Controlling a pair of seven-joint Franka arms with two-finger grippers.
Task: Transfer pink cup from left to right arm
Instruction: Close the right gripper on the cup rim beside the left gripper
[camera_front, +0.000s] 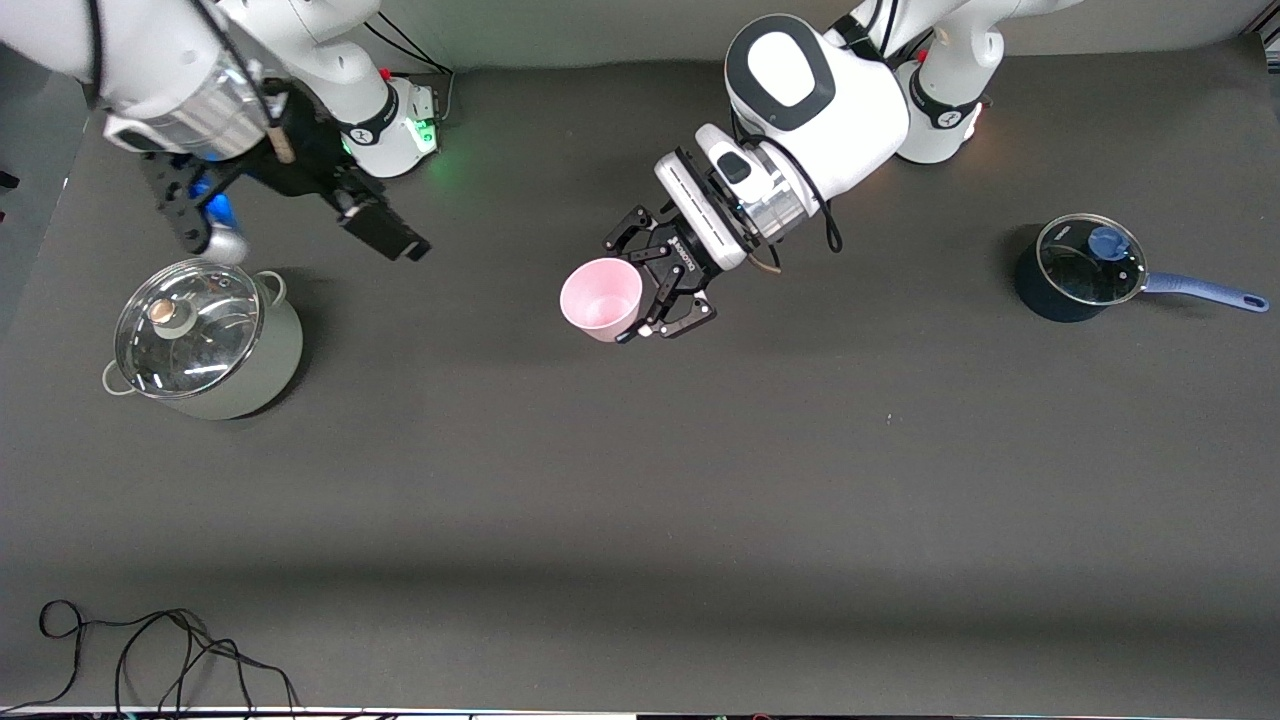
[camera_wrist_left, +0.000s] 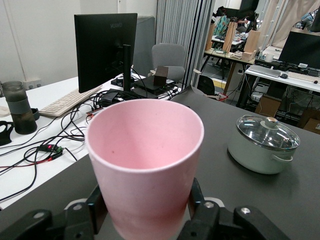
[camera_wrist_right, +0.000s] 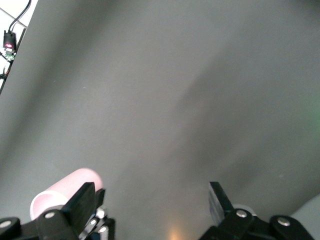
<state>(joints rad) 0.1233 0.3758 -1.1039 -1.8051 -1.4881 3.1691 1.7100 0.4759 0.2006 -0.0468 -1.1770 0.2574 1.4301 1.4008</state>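
Next, my right gripper will go to the pink cup's rim (camera_front: 577, 275) (camera_wrist_right: 67, 199), on the side facing away from my left gripper, and close there.
The pink cup (camera_front: 600, 298) hangs over the middle of the table, upright with its mouth facing up. My left gripper (camera_front: 625, 290) is shut on it, its black claw fingers (camera_front: 683, 318) clamping the lower wall. The left wrist view shows the pink cup (camera_wrist_left: 145, 150) filling the picture between the fingers (camera_wrist_left: 197, 202) of my left gripper (camera_wrist_left: 147, 210). My right gripper (camera_front: 305, 244) hangs open and empty near its base, beside the lidded pot. In the right wrist view the right gripper (camera_wrist_right: 151, 195) is wide open, with the pink cup (camera_wrist_right: 65, 187) off to one side.
A pale green pot with a glass lid (camera_front: 200, 335) stands at the right arm's end, also seen as the pot (camera_wrist_left: 264, 145) in the left wrist view. A dark blue saucepan with a lid (camera_front: 1080, 268) sits at the left arm's end. Loose black cables (camera_front: 150, 650) lie at the near edge.
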